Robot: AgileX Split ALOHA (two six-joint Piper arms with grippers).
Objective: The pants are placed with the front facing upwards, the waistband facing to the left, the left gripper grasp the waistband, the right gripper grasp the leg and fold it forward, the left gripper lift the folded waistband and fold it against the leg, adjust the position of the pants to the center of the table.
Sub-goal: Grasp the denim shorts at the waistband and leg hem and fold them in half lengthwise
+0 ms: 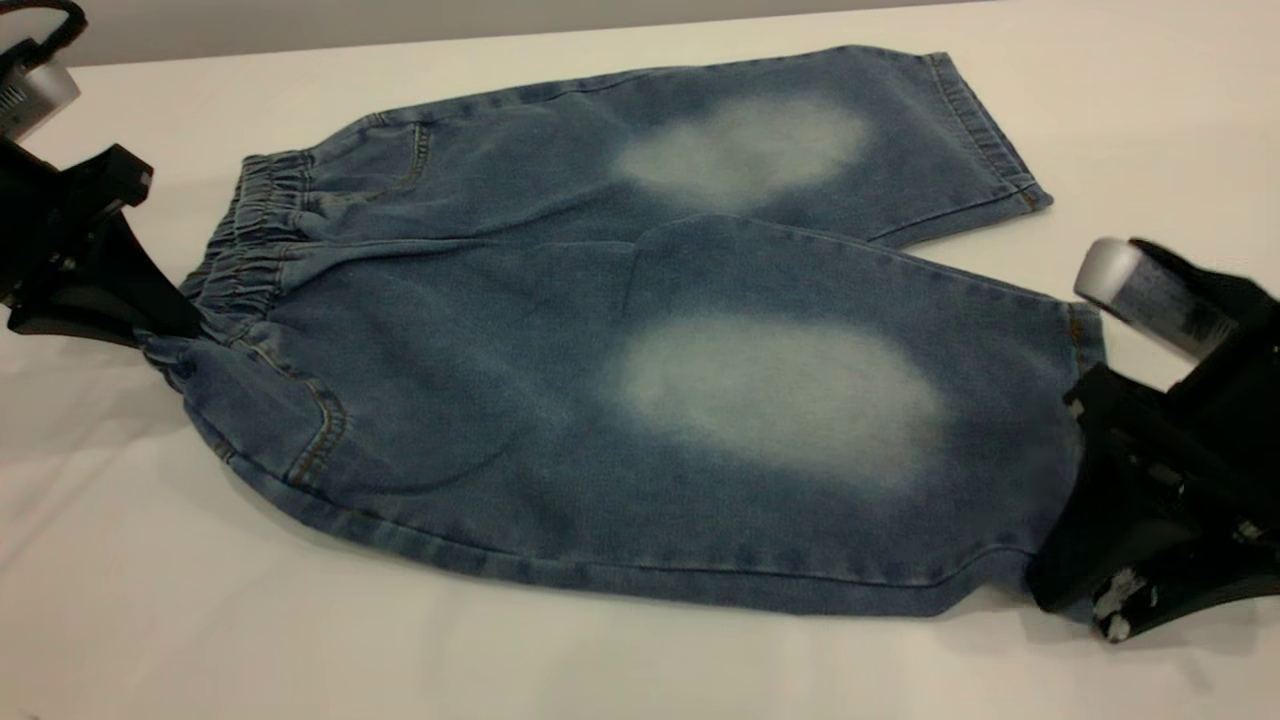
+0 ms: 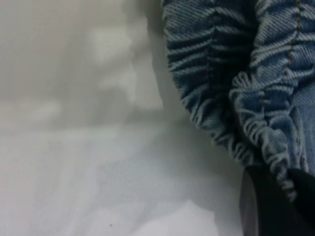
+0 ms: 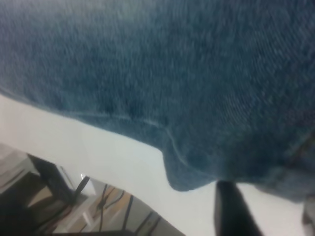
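Observation:
The near leg's edge buckles beside the hem's corner, which is all my right gripper holds, so next I open that gripper and take more cloth farther up the leg (image 1: 1017, 536).
The blue denim pants (image 1: 500, 380) lie flat on the white table (image 1: 300, 620), front up with a pale oval on each leg. Their ruched waistband (image 1: 255, 230) points left. My left gripper (image 1: 175, 335) is at the waistband's near corner and shut on it; the left wrist view shows the gathered waistband (image 2: 211, 73) pinched in the gripper (image 2: 288, 189). My right gripper (image 1: 1075, 600) is at the hem of the near leg (image 1: 800, 400), open around its corner. In the right wrist view the leg (image 3: 172, 73) fills the picture and one black finger (image 3: 229, 211) reaches under the hem.
The far leg (image 1: 800, 150) lies flat toward the table's back edge. White tabletop runs along the front and to the right of the pants. Past the table edge, the right wrist view shows cables and a stand (image 3: 59, 187) on the floor.

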